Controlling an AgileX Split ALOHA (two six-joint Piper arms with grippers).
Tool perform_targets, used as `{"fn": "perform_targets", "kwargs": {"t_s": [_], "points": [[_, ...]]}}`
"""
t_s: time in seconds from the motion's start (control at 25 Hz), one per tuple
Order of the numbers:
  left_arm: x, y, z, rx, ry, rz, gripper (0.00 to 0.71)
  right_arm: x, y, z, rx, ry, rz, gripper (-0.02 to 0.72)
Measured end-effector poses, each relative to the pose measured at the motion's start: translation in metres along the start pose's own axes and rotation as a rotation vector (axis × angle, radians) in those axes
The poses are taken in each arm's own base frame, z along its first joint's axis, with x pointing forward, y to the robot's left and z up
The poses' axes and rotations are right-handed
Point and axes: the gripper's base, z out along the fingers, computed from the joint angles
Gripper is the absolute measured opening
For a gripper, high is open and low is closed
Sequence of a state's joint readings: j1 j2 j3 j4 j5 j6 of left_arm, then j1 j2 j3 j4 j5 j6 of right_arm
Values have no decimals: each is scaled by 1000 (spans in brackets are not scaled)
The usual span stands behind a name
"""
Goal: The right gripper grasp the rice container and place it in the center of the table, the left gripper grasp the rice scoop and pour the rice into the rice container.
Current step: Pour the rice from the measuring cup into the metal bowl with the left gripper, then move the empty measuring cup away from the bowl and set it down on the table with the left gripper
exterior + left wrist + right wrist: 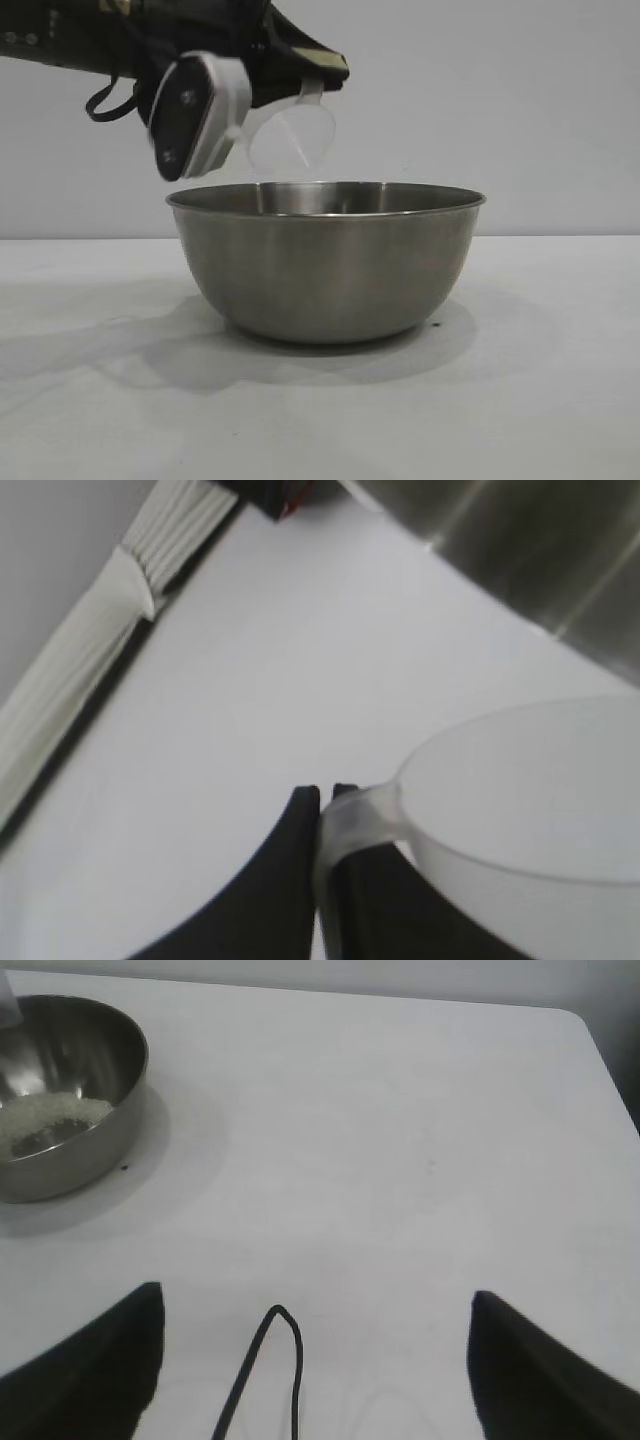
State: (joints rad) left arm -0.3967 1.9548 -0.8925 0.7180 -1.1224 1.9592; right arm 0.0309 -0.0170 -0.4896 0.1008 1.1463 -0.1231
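The robot's left gripper will put the clear rice scoop down on the white table (pixel 98 296) beside the steel rice container, on that gripper's own side.
The steel rice container (pixel 325 255) stands on the white table (pixel 540 400) in the middle of the exterior view. My left gripper (pixel 322 798) is shut on the loop handle of the clear rice scoop (pixel 520 810) and holds it tipped just above the container's left rim, as the exterior view shows (pixel 292 135). In the right wrist view the container (pixel 70 1090) holds a small heap of rice (pixel 45 1120). My right gripper (pixel 312 1305) is open and empty over bare table, well away from the container.
A thin black cable loop (pixel 275 1360) hangs between my right fingers. A white ribbed strip (pixel 90 670) and a dark object (pixel 285 495) lie along the table's edge in the left wrist view.
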Motion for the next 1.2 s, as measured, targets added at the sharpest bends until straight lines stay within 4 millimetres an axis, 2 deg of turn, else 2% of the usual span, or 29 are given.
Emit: {"fn": "perform_targets", "kwargs": {"t_s": [0.28, 0.36, 0.6, 0.84, 1.04, 1.2], "points": [[14, -5, -1, 14, 170, -546, 0, 0, 0, 0, 0, 0, 0, 566], [20, -8, -3, 2, 250, -777, 0, 0, 0, 0, 0, 0, 0, 566], [43, -24, -14, -118, 612, -1356, 0, 0, 0, 0, 0, 0, 0, 566], [59, -43, -38, -335, 1045, -1709, 0, 0, 0, 0, 0, 0, 0, 566], [43, -56, -60, -350, 1211, -1827, 0, 0, 0, 0, 0, 0, 0, 566], [18, -63, -81, -345, 1288, -1970, 0, 0, 0, 0, 0, 0, 0, 566]]}}
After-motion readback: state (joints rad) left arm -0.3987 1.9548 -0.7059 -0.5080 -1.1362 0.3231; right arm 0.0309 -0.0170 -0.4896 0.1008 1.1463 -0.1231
